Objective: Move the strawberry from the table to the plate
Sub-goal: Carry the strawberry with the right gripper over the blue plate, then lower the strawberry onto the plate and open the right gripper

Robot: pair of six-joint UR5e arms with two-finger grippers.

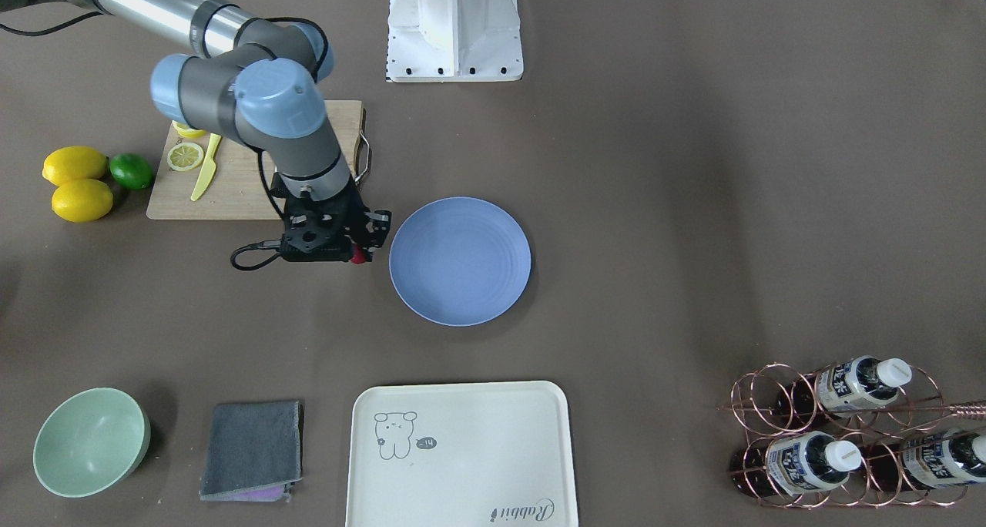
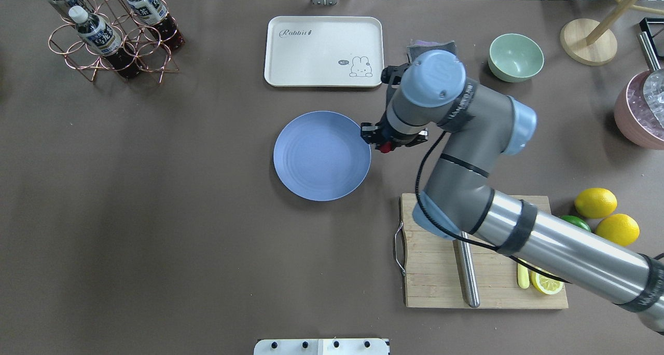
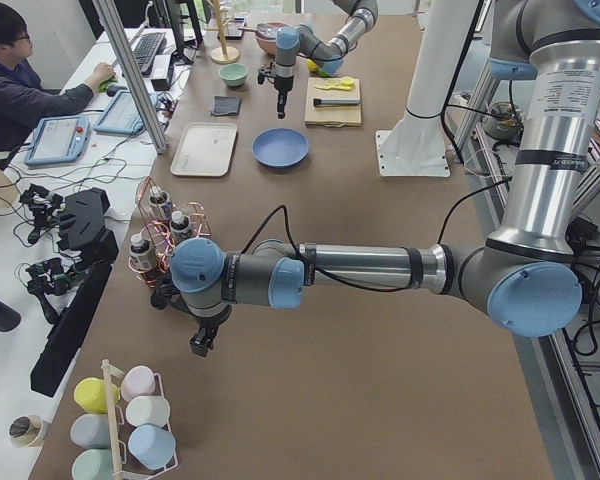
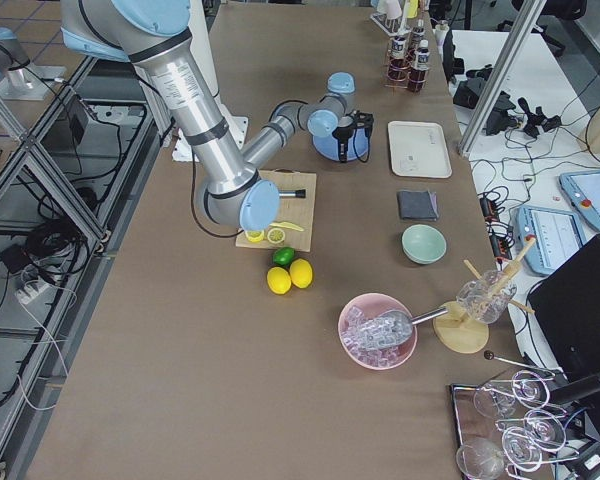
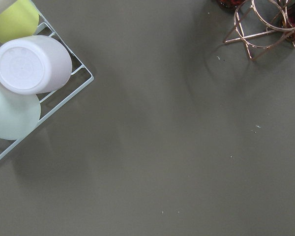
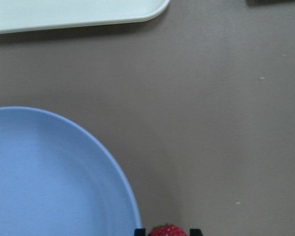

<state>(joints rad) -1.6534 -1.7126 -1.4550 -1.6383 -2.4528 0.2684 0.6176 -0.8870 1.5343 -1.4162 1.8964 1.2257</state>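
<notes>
The strawberry will go down near the middle of the periwinkle-blue plate [image 1: 460, 253], where I need to set it with my right gripper.
The strawberry [image 1: 358, 255] is a small red berry pinched between the fingertips of my right gripper [image 1: 359, 250], which is shut on it. It hangs over the table [image 1: 655, 203], just beside the rim of the periwinkle-blue plate [image 1: 460, 261]. From overhead the strawberry [image 2: 385, 148] sits just off the right edge of the plate [image 2: 321, 155]. In the right wrist view the strawberry [image 6: 166, 231] peeks in at the bottom, right of the plate [image 6: 49, 177]. My left gripper [image 3: 202, 340] hovers far off near the bottle rack; whether it is open or shut I cannot tell.
A cream tray [image 1: 460, 450], a grey cloth [image 1: 253, 450] and a mint bowl [image 1: 91, 441] line the operators' side. A wooden cutting board [image 1: 231, 196], two lemons [image 1: 77, 182] and a lime [image 1: 131, 170] lie behind my right arm. A copper bottle rack [image 1: 840, 434] stands at one corner.
</notes>
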